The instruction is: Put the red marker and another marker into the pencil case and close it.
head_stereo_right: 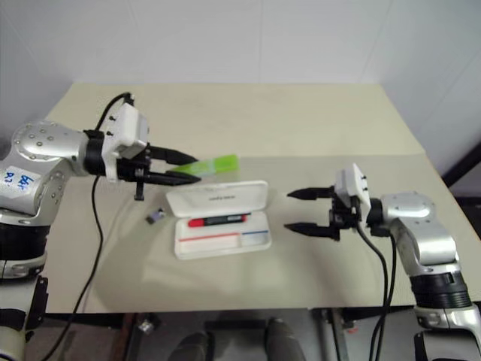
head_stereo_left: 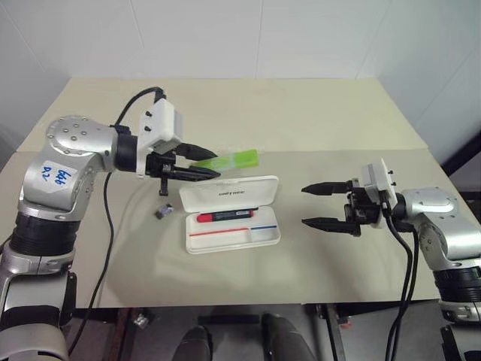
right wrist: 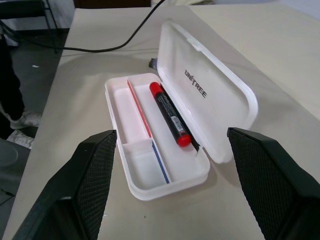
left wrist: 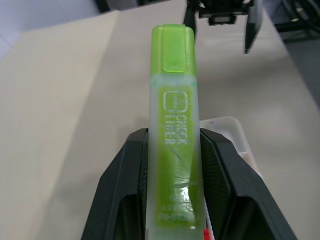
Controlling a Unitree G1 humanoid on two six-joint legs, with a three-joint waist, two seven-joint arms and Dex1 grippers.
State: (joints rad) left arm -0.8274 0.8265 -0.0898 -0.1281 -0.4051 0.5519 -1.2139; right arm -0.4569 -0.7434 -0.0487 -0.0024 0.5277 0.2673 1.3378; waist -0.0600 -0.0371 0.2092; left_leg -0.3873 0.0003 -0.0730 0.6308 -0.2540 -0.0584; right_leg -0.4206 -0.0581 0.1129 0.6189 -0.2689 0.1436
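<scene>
My left gripper needs to let go of the green marker in the front compartment of the white pencil case (head_stereo_left: 225, 239), next to the red marker.
The white pencil case (head_stereo_left: 267, 238) lies open on the table, its lid (head_stereo_left: 229, 192) standing up at the back. Inside, in the rear compartment, rests the red marker (head_stereo_left: 227, 216), also seen as the black-and-red marker (right wrist: 170, 114). My left gripper (head_stereo_left: 210, 169) is shut on the lime-green marker (head_stereo_left: 229, 159), holding it level in the air just behind and above the lid; the green marker (left wrist: 174, 135) sits between the black fingers (left wrist: 125, 190). My right gripper (head_stereo_left: 314, 204) hangs open to the right of the case, pointing at it, with nothing between its fingers (right wrist: 95, 170).
A small grey cap-like piece (head_stereo_left: 162, 212) lies on the table left of the case. The tan table (head_stereo_left: 323, 128) has free room behind and to the right. A black cable (head_stereo_left: 105, 226) hangs from the left wrist.
</scene>
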